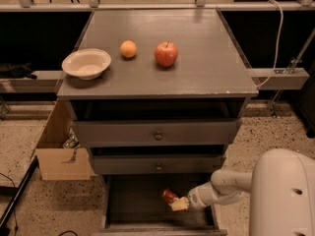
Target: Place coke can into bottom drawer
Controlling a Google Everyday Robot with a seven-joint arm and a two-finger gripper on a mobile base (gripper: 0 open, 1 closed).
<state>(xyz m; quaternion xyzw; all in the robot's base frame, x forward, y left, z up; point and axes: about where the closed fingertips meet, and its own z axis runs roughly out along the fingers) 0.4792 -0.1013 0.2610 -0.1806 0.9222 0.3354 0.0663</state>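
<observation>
Next, my gripper lets go of the coke can near the middle of the open bottom drawer's dark bottom (165, 202).
The coke can (169, 195) is a small red can inside the open bottom drawer (133, 205), near the middle of its dark floor. My gripper (178, 202) reaches into the drawer from the right on a white arm and sits right at the can's right side. The can looks tilted and partly covered by the pale fingertips (180, 204).
On the cabinet top (206, 58) sit a white bowl (86, 63), an orange (128, 48) and a red apple (166, 53). Two closed grey drawers with knobs (157, 136) are above the open one. A cardboard box (59, 156) stands left of the cabinet. My white arm body (283, 195) fills the lower right.
</observation>
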